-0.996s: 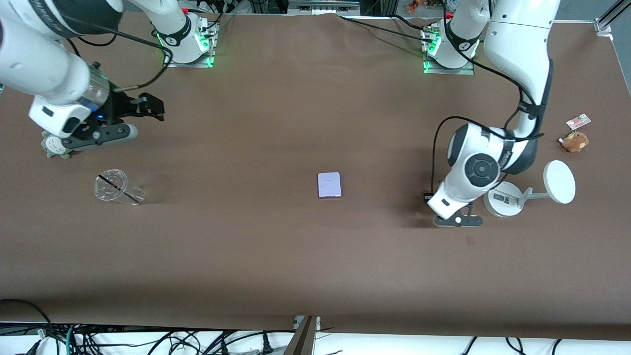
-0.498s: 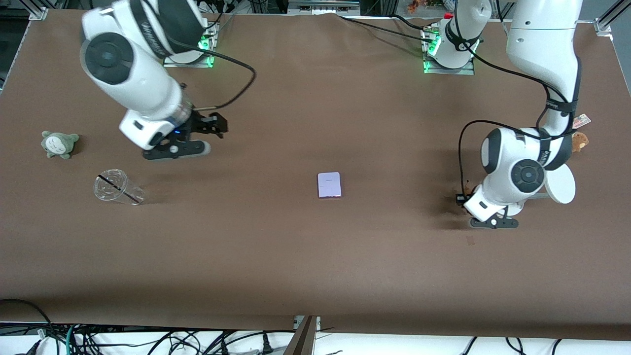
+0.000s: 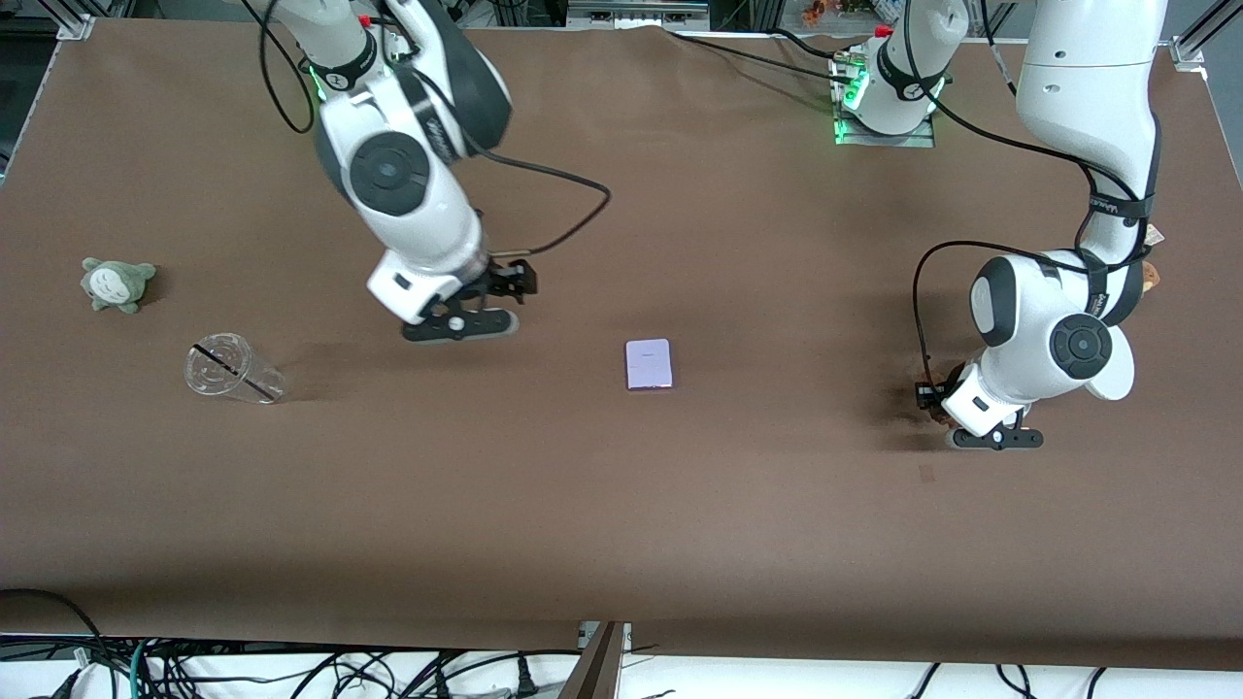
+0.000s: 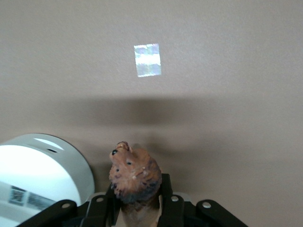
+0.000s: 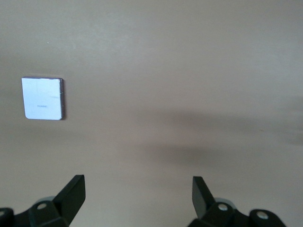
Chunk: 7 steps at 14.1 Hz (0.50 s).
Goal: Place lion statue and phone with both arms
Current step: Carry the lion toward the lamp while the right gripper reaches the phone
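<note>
Next, I set the lion statue, now low over the table, on the table (image 3: 929, 403) with my left gripper, just behind the small shiny patch, beside the white stand.
The lion statue (image 4: 134, 170) is orange-brown with a darker mane. My left gripper (image 4: 137, 191) is shut on it, head outward. In the front view this gripper (image 3: 934, 400) hangs low over the table beside the white stand, and only a brown bit of the lion (image 3: 938, 412) shows. The phone (image 3: 649, 364), a pale lavender slab, lies flat mid-table. It also shows in the right wrist view (image 5: 42, 98). My right gripper (image 3: 518, 282) is open and empty over bare table, apart from the phone and toward the right arm's end from it. Its fingers (image 5: 75, 188) are spread wide.
A grey-green plush (image 3: 117, 283) and a clear cup (image 3: 233, 369) on its side lie at the right arm's end. A white stand (image 4: 42, 175) and a brown plush (image 3: 1150, 276) sit at the left arm's end, mostly hidden by the left arm. A small shiny patch (image 4: 147, 60) marks the table.
My right arm has swung from over the grey-green plush toward the middle of the table, closer to the phone. My left gripper has shifted toward the left arm's end, beside the stand.
</note>
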Motion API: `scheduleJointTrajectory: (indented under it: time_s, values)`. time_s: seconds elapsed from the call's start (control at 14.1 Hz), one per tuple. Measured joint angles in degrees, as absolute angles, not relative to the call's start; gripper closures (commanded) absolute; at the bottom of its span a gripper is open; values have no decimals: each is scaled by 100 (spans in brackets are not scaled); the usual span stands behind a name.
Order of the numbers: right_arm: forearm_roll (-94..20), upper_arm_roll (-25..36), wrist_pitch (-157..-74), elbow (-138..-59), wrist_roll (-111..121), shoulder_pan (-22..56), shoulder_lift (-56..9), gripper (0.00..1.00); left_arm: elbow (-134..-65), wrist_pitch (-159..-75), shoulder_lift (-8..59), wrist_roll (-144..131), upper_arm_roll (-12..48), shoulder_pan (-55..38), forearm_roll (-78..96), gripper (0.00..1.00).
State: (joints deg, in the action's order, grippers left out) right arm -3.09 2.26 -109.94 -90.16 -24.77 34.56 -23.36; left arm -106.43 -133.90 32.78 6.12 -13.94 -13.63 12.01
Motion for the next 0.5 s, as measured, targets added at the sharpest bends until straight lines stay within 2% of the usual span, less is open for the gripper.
scheduleJointTrajectory:
  time_s: [0.28,0.5]
  values:
    - [-309,226,-11180,-8517,-2762,3683,-3013,0,-10701,-13470,3332,635,-1394,-1362,1251,100]
    - [-343,226,-11428,-8422,-2905,3778,-3285,0,-10816,-13713,3390,641,-1381,-1371,1251,100]
